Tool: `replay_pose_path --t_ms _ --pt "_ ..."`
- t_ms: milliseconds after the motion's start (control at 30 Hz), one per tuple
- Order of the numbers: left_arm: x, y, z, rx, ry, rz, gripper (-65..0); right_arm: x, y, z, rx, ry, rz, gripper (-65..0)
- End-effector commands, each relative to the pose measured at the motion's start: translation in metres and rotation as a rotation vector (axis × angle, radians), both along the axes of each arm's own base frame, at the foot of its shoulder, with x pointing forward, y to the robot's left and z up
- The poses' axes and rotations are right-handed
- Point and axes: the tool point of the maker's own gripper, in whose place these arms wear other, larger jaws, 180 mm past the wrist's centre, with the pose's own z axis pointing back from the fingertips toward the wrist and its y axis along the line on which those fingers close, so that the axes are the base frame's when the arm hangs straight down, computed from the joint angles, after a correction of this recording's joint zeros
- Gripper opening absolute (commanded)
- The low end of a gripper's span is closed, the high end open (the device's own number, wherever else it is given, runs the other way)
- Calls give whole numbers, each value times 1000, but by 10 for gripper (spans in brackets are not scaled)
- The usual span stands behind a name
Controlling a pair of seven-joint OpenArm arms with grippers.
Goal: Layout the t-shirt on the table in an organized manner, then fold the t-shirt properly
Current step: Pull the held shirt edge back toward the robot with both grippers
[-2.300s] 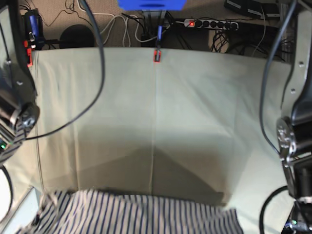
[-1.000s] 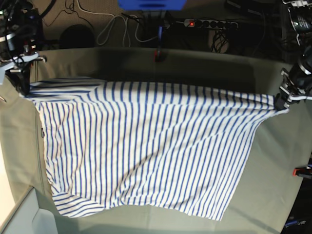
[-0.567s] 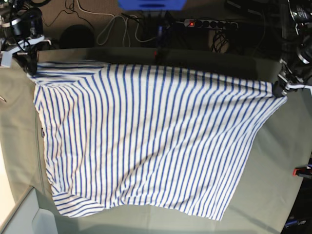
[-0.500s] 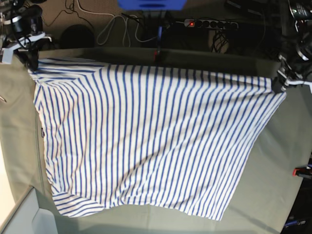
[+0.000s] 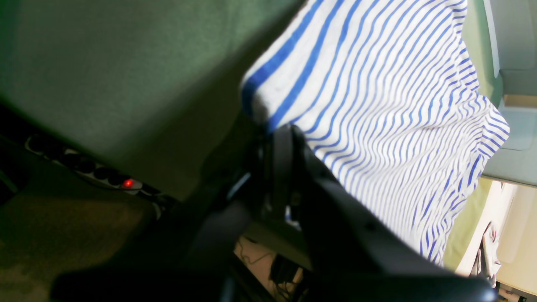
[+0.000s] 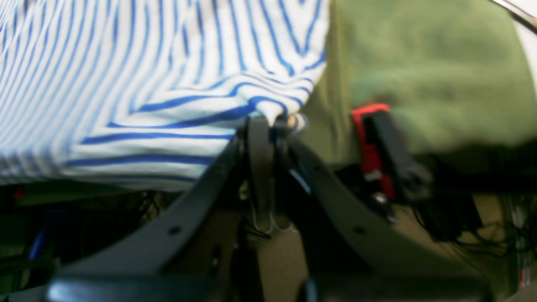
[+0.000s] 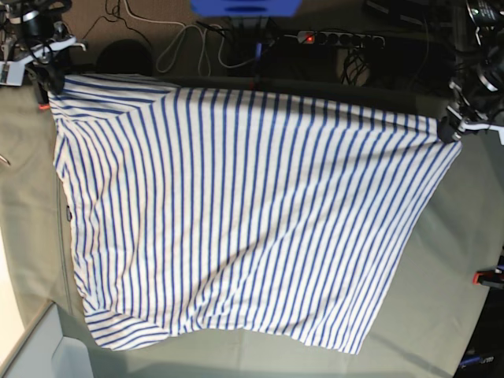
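Observation:
I should let go of the t-shirt corner in my left gripper halfway down the shirt's side edge (image 7: 402, 245), toward the loose far edge.
The t-shirt (image 7: 236, 213), white with thin blue stripes, is spread wide over the table (image 7: 465, 236) and pulled taut along its near edge. My right gripper (image 7: 49, 79) is shut on the shirt's far left corner (image 6: 268, 111), near the table's left edge. At the back right, my left gripper (image 7: 449, 130) is shut on the other back corner (image 5: 260, 113). Both pinched corners are lifted slightly above the table. The shirt's far edge (image 7: 236, 335) lies loose and wavy close to the table's far side.
A red clamp (image 7: 487, 277) grips the table's right edge, another red clamp (image 6: 369, 138) sits beside my right gripper. On my side of the table lie a power strip (image 7: 331, 37), cables and a blue object (image 7: 244, 6).
Both grippers have drawn the shirt's near edge toward my side of the table, stretching more cloth over the surface. Earlier still, the shirt was only a bunch at the table's far edge.

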Motion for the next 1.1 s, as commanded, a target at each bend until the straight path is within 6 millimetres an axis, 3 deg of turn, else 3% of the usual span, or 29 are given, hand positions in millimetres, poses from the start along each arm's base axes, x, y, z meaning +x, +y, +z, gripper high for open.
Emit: replay_pose_path --t_ms 0,100,267,567,667,833,1067 --pt "3 9 9 17 -27 11 -649 -5 -1 4 1 -12 12 -650" --pt "3 9 8 18 -24 12 -649 -13 -4 -8 23 14 -11 -650" --pt "7 6 10 11 -35 7 -649 -10 -1 -9 30 11 -6 -650" --pt "15 10 6 -2 -41 26 -649 39 0 4 34 -115 -4 -650" --pt "24 13 1 -23 -43 46 -649 55 -1 9 25 -149 1 -650" --pt "46 -4 -13 -76 -36 21 -649 81 -2 7 -54 -139 32 -650" --pt "91 -26 7 -93 -121 -39 -649 111 -5 -2 -73 -138 35 -650"
